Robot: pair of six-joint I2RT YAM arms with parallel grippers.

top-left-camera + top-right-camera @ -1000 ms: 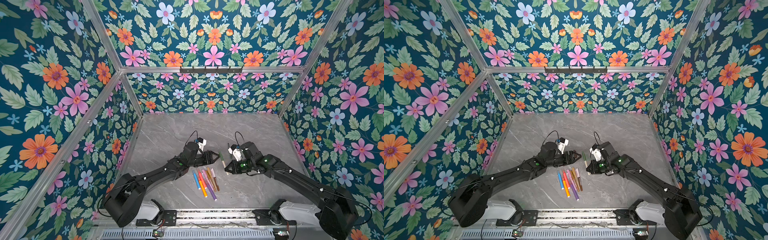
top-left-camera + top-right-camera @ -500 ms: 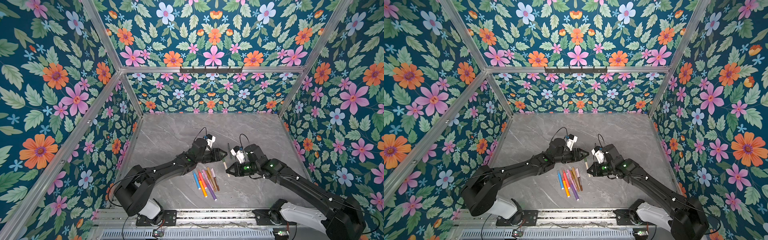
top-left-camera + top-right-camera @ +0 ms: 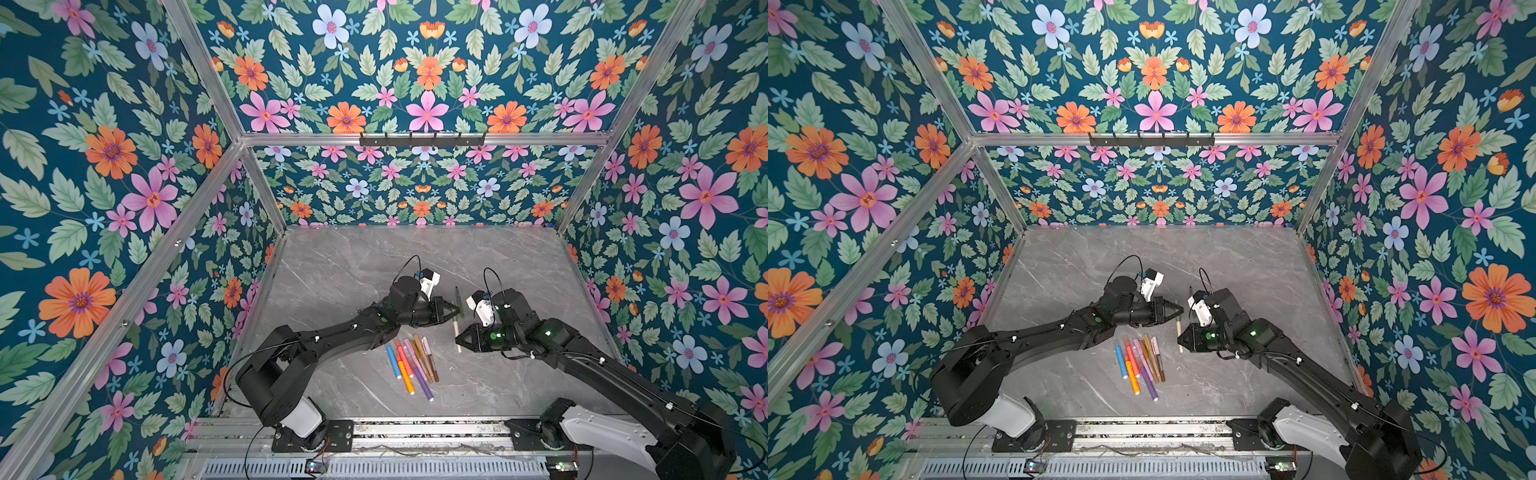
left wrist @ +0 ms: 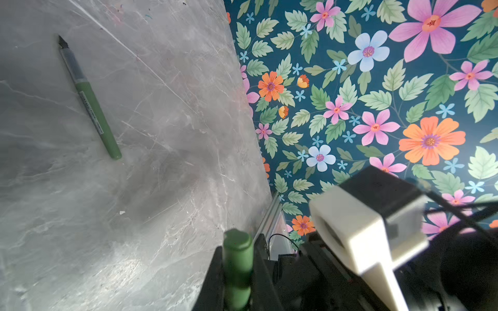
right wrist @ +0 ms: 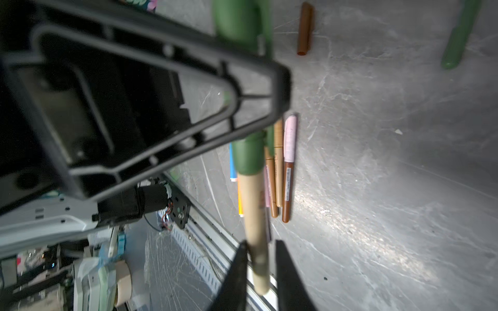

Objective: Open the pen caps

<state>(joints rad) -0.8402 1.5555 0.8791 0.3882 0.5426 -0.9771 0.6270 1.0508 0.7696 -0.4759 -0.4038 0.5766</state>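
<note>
My right fingers sit at the tan end, far from the olive-green cap, so I will back off and take the body point(image 5: 252, 187) near that cap.
A pen with a tan body point(image 5: 253, 210) and an olive-green pen cap point(image 5: 246, 156) hangs above the table between both arms. My left gripper point(image 3: 456, 310) point(image 4: 238, 269) is shut on that cap point(image 4: 238, 253). My right gripper point(image 3: 457, 338) point(image 5: 260, 242) straddles the tan end with its jaws open. The body touches one finger and a gap shows at the other. A loose brown cap point(image 5: 305, 29) lies on the table. An uncapped green pen point(image 4: 91, 107) point(image 3: 457, 296) lies just beyond the grippers.
A row of several pens point(image 3: 411, 365) point(image 3: 1142, 365) lies on the grey marble table point(image 3: 340, 270) in front of the grippers, some with caps on. Floral walls point(image 3: 415, 187) close in the back and both sides. A metal rail point(image 3: 415, 428) runs along the front.
My left gripper moved right to the pen and closed on its green cap. My right gripper, shut on the tan body before, has parted its jaws.
</note>
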